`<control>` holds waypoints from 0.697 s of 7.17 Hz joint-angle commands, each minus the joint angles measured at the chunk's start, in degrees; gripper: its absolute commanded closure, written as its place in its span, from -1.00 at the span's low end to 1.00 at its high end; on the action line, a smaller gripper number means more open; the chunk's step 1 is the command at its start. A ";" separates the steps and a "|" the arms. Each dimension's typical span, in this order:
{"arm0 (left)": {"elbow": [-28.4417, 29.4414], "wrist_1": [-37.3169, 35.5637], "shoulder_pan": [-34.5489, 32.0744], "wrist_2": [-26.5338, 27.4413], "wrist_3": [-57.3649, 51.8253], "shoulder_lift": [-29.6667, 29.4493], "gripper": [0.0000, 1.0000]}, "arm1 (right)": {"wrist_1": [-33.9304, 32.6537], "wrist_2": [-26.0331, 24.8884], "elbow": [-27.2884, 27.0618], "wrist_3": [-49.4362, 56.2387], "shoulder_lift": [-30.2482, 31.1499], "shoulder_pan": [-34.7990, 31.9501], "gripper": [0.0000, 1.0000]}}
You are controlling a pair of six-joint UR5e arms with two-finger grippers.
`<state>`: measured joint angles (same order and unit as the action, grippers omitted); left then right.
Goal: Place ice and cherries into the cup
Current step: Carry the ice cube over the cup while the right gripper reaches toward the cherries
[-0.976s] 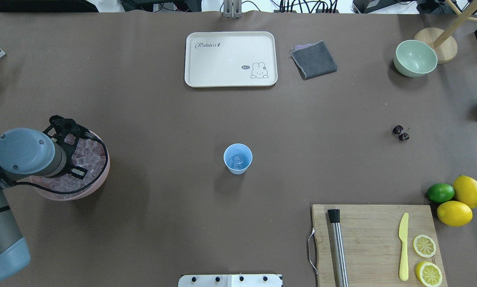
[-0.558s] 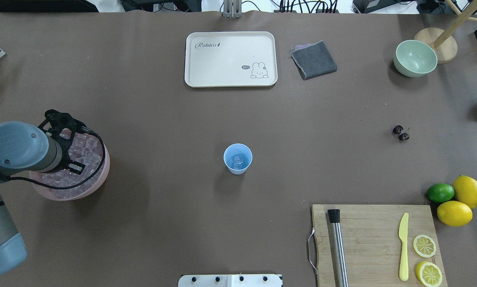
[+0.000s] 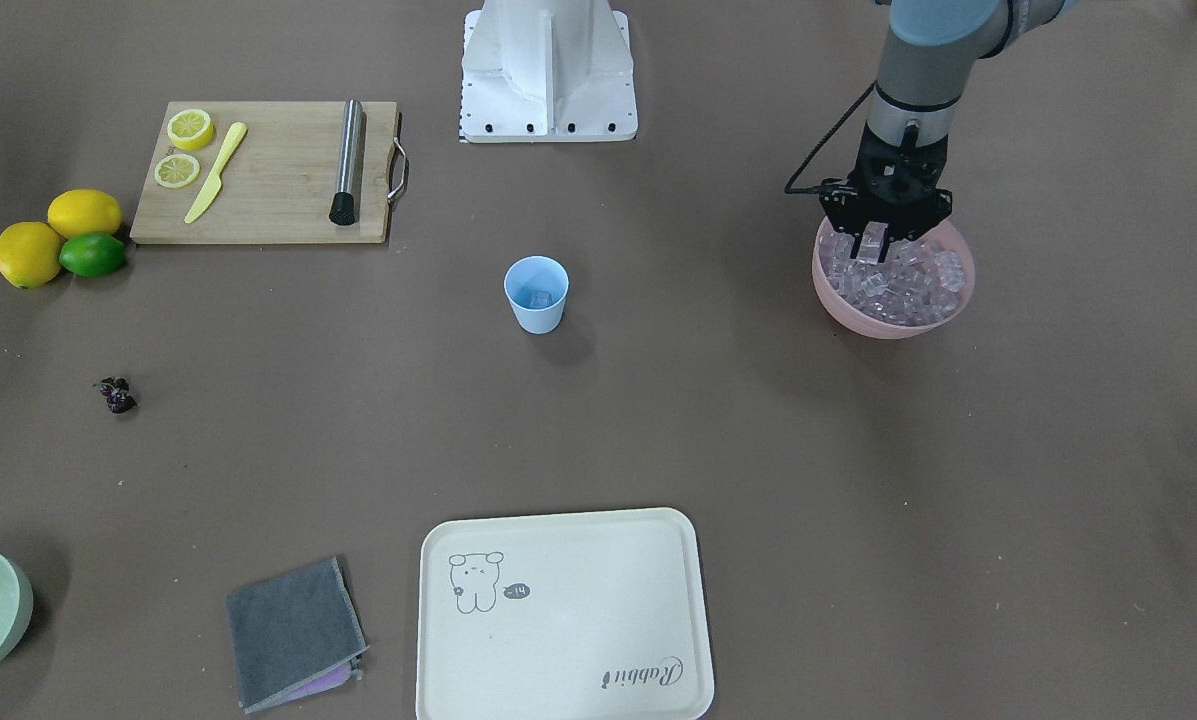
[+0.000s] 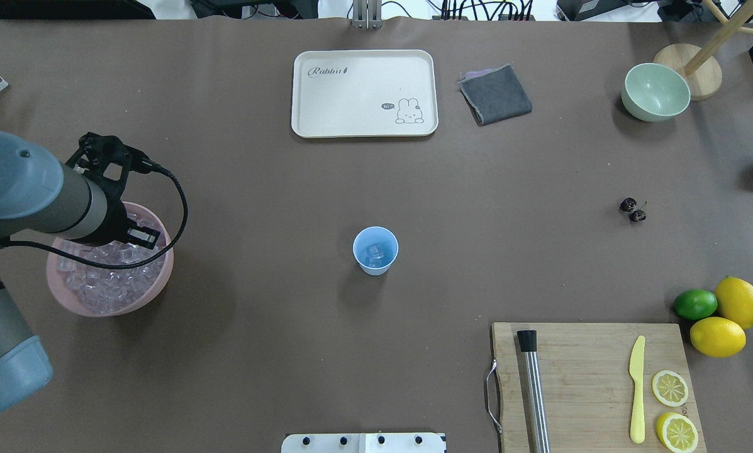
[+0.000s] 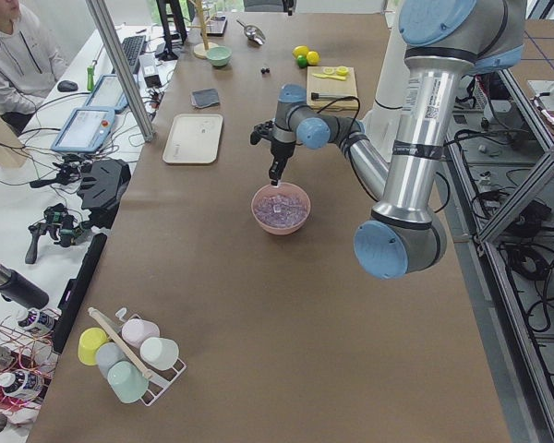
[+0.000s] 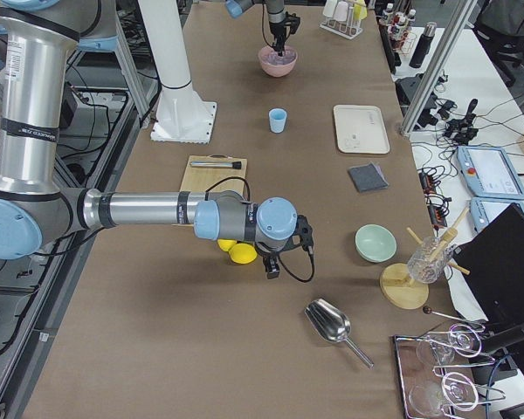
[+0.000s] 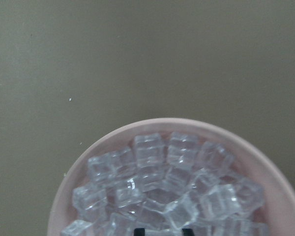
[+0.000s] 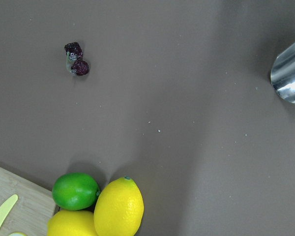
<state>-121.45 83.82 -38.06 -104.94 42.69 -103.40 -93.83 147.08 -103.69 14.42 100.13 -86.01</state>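
Note:
My left gripper is going to let go of its ice cube, now just above the bowl's ice, inside the light blue cup [image 3: 542,298], with the ice cube at the bottom.
The light blue cup [image 4: 375,250] stands mid-table with an ice cube inside; it also shows in the front view [image 3: 536,293]. The ice [image 4: 109,283] fills a pink bowl [image 4: 164,275] at the table's left. My left gripper [image 3: 875,243] hangs just above the ice at the bowl's robot side. It looks shut on one ice cube [image 3: 874,241]. The left wrist view shows the ice [image 7: 162,191] below. The cherries [image 4: 633,210] lie on the table far right, and in the right wrist view [image 8: 76,60]. My right gripper [image 6: 273,266] hovers near the lemons; I cannot tell its state.
A cutting board [image 4: 590,377] with a muddler, yellow knife and lemon halves sits front right. Two lemons and a lime [image 4: 695,304] lie beside it. A cream tray [image 4: 363,92], grey cloth [image 4: 495,94] and pale green bowl [image 4: 655,92] stand at the far side. A metal scoop [image 8: 290,73] lies far right.
My left wrist has lifted up out of the pink bowl and shifted toward the bowl's far side. More of the ice now shows. The cup and cherries have not moved.

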 commanded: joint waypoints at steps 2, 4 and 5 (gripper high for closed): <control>6.47 -0.50 3.84 -3.95 11.93 -17.67 1.00 | -0.04 -2.39 -2.13 -10.34 -5.53 6.01 -0.98; 13.57 3.94 4.22 -3.87 16.35 -24.19 1.00 | -0.04 -5.46 -2.04 -20.70 -12.38 12.59 -0.98; 17.88 9.03 4.22 -3.78 18.37 -25.52 1.00 | -0.04 -8.09 -1.87 -24.84 -15.37 16.36 -0.98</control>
<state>-108.85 87.57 -34.04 -108.80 58.21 -126.27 -93.84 142.03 -105.69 -4.52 88.92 -74.35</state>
